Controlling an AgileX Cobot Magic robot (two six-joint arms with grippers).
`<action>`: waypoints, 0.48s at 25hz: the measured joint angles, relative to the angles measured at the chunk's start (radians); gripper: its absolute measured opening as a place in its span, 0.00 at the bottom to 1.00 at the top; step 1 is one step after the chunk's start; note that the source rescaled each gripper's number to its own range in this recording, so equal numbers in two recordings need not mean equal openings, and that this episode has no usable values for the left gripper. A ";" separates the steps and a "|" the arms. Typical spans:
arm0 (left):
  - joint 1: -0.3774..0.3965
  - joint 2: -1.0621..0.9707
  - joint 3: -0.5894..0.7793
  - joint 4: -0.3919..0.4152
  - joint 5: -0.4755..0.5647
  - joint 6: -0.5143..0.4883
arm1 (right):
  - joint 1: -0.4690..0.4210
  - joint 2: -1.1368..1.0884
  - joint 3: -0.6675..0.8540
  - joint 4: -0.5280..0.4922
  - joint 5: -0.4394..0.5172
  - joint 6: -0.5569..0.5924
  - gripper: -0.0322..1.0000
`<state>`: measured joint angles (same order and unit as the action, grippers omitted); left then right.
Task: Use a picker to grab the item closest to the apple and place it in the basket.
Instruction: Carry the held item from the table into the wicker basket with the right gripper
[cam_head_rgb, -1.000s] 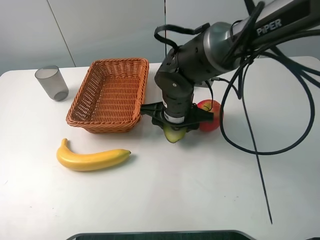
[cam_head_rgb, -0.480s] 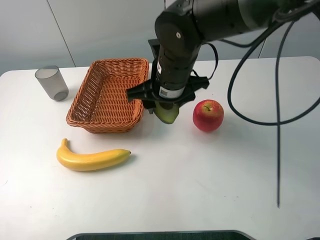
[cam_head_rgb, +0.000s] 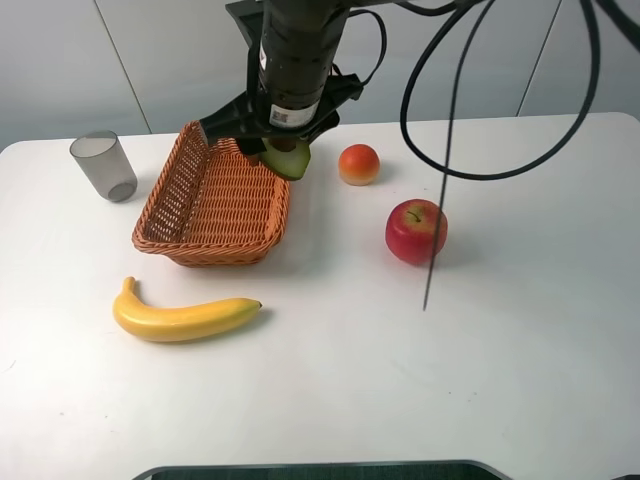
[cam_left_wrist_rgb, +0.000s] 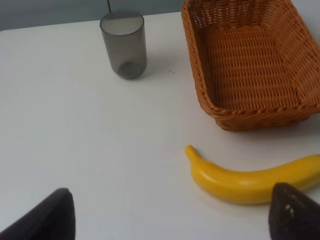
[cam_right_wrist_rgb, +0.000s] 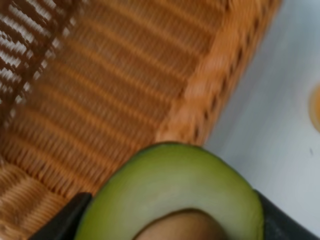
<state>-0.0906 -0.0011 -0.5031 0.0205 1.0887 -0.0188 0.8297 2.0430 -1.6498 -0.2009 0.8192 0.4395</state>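
Observation:
The robot's right gripper should set the avocado down on the basket's woven bottom (cam_head_rgb: 222, 193) (cam_right_wrist_rgb: 87, 67), toward the basket's side facing the grey cup.
A halved green avocado (cam_head_rgb: 287, 158) with its brown pit showing hangs in the air, and my right gripper (cam_head_rgb: 285, 150) is shut on it. It sits over the right rim of the woven orange basket (cam_head_rgb: 160, 205). The right wrist view shows the avocado (cam_right_wrist_rgb: 172, 195) close up between dark fingers (cam_right_wrist_rgb: 62, 222), with the basket (cam_right_wrist_rgb: 100, 100) weave below it. The red apple (cam_head_rgb: 416, 230) rests on the table to the right. In the left wrist view my left gripper (cam_left_wrist_rgb: 172, 220) stands open over the table near the banana (cam_left_wrist_rgb: 250, 177), facing the basket (cam_left_wrist_rgb: 250, 65).
A small orange fruit (cam_head_rgb: 358, 164) lies between the basket and the apple. A yellow banana (cam_head_rgb: 185, 318) lies in front of the basket. A grey translucent cup (cam_head_rgb: 104, 166) stands at the back left. Black cables hang from the right arm above the apple.
My right arm has risen and carried the avocado from beside the apple back and left to the basket's right rim. The orange fruit has come into view.

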 joint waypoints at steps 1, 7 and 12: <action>0.000 0.000 0.000 0.000 0.000 0.000 | 0.004 0.018 -0.022 -0.004 0.000 -0.003 0.06; 0.000 0.000 0.000 0.000 0.000 0.000 | 0.040 0.098 -0.127 -0.062 -0.081 -0.007 0.06; 0.000 0.000 0.000 0.000 0.000 0.000 | 0.070 0.143 -0.131 -0.093 -0.227 -0.007 0.06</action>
<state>-0.0906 -0.0011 -0.5031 0.0205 1.0887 -0.0188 0.9000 2.1864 -1.7806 -0.2938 0.5927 0.4328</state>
